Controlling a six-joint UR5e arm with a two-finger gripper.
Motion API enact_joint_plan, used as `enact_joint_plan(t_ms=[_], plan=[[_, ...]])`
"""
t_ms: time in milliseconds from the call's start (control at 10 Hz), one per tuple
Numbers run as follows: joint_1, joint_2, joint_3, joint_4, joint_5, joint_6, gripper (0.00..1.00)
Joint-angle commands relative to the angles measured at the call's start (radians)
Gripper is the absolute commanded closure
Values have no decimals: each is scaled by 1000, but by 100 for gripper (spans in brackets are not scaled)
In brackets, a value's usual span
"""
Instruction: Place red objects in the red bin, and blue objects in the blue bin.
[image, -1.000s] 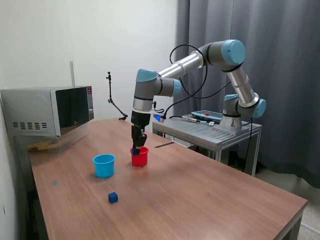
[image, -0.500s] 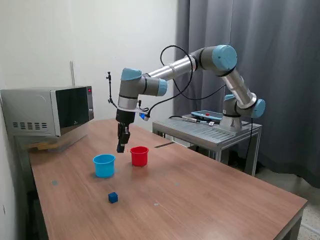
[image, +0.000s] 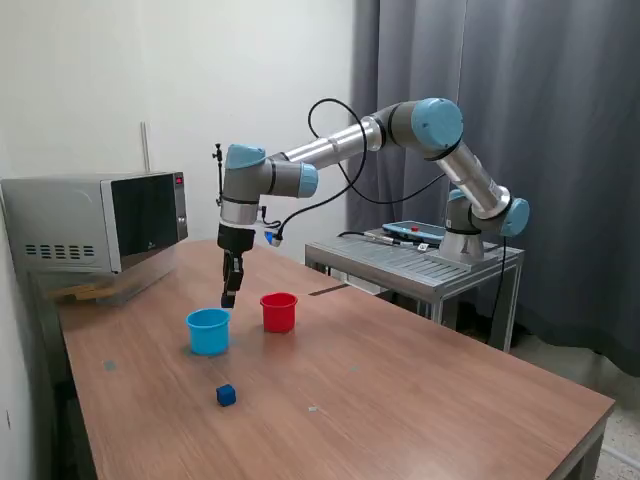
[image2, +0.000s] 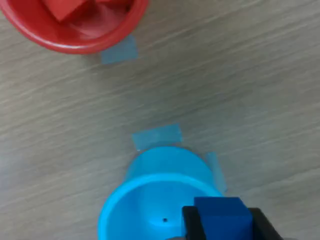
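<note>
Next, my gripper lets go of the dark blue cube above the bare bottom of the blue bin (image: 210, 338) (image2: 182, 211), beside the red bin, so the cube will drop in. The cube is now held over that bin's edge.
My gripper (image: 229, 296) hangs just above the rim of the light-blue bin (image: 208, 330), shut on a dark blue cube (image2: 220, 212). In the wrist view the gripper (image2: 223, 229) holds that cube over the edge of the blue bin (image2: 150, 200), whose inside looks bare. The red bin (image: 279, 312) stands just to the exterior view's right of the blue one. Red cubes (image2: 65, 9) lie inside the red bin (image2: 60, 35). A second blue cube (image: 226, 395) sits loose on the table in front of the blue bin.
A microwave (image: 100, 220) stands at the back on the exterior view's left of the wooden table (image: 400, 400). A metal side table (image: 420, 262) carries the arm's base. Pale blue tape marks (image2: 156, 136) lie on the wood by the bins.
The arm has swung from over the red bin toward the exterior view's left, ending above the blue bin with the blue cube in its grip.
</note>
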Motion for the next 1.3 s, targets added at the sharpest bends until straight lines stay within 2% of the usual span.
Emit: enact_joint_plan(t_ms=[0, 400, 1000, 1100, 1200], plan=[[-21, 24, -20, 3, 0, -2, 100], [-32, 57, -59, 1, 2, -45, 100], [-40, 58, -59, -11, 3, -85, 100], [-40, 58, -59, -11, 8, -88, 100], [-40, 58, -59, -11, 26, -88, 100]])
